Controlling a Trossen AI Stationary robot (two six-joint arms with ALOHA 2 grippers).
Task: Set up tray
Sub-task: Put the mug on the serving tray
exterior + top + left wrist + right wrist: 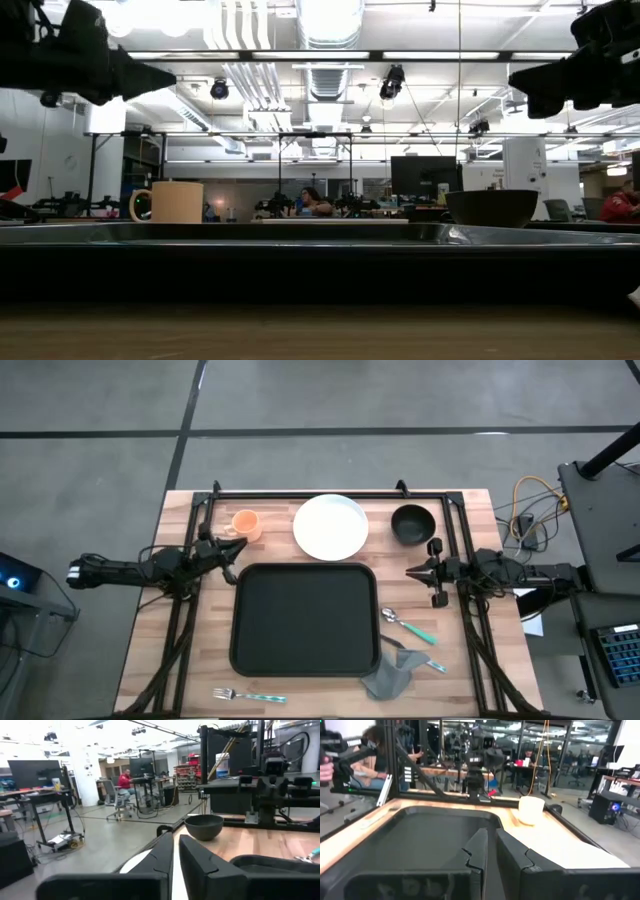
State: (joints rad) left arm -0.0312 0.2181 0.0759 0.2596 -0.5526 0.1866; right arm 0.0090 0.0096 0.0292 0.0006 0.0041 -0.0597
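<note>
The orange cup is the next thing for my left gripper, which should go to it and close on the cup's rim (257,530), on its side toward the white plate and tray.
The black tray (305,618) lies flat in the middle of the table, its rim (320,235) filling the low view. Along the far edge stand an orange cup (246,523), a white plate (330,526) and a black bowl (412,523). My left gripper (238,549) hovers shut just off the tray's far left corner, near the cup; its own view (176,851) looks past the plate to the bowl (204,826). My right gripper (409,571) hovers shut beside the tray's far right corner, pointing over the tray (430,832) toward the cup (531,810).
Right of the tray lie a teal-handled spoon (408,625), a crumpled grey napkin (385,675) and another teal-handled utensil (428,661). A fork (248,696) lies at the near edge. A black frame rail (330,493) runs along the far edge. People sit in the room behind.
</note>
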